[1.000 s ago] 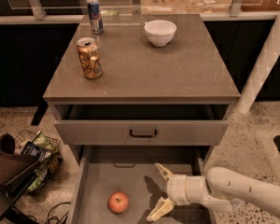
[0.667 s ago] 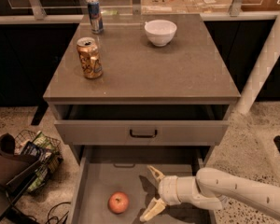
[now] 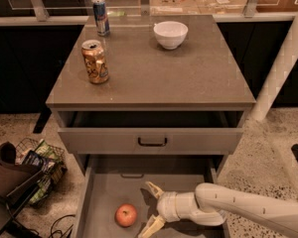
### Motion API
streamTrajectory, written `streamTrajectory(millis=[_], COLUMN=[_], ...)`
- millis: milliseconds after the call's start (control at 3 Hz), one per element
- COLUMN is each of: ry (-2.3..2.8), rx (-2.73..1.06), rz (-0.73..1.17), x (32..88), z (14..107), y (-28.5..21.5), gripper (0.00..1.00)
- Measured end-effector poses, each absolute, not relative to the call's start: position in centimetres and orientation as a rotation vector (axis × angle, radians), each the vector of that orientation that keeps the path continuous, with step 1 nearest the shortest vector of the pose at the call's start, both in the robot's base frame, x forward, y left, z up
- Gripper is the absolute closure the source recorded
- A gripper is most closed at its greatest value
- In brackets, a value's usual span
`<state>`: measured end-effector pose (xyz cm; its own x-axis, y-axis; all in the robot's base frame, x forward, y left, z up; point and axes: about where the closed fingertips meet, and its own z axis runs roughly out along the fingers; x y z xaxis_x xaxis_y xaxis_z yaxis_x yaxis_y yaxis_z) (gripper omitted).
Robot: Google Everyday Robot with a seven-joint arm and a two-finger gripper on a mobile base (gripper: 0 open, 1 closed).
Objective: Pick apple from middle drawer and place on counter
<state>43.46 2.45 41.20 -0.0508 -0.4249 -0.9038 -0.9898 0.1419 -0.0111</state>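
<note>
I need to next close my gripper around the middle of the apple [image 3: 126, 215] in the open middle drawer, pressing on the apple's near and far sides.
The apple [image 3: 126, 215], small, round and red-orange, lies on the grey floor of the open middle drawer [image 3: 104, 192], left of centre near the front. My gripper [image 3: 152, 208] reaches in from the right, low inside the drawer, just right of the apple and apart from it. Its two pale fingers are spread open with nothing between them, one pointing up-left and one [image 3: 150, 226] down-left. The grey-brown counter [image 3: 154, 68] tops the cabinet above.
On the counter stand a gold can [image 3: 95, 61] at the left, a blue can [image 3: 101, 16] at the back left and a white bowl [image 3: 170, 34] at the back. The shallower handled drawer [image 3: 151, 140] is slightly open above. A basket of clutter [image 3: 37, 167] sits on the floor at the left.
My gripper has moved left across the drawer toward the apple, staying open. The apple has not moved.
</note>
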Motion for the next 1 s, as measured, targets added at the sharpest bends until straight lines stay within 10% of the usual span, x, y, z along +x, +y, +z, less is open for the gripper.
streamTrajectory(millis=[1000], ry=[1.522], rx=[-1.411], rz=[0.947], x=[41.8], z=[39.0], y=[7.3], gripper=[0.00])
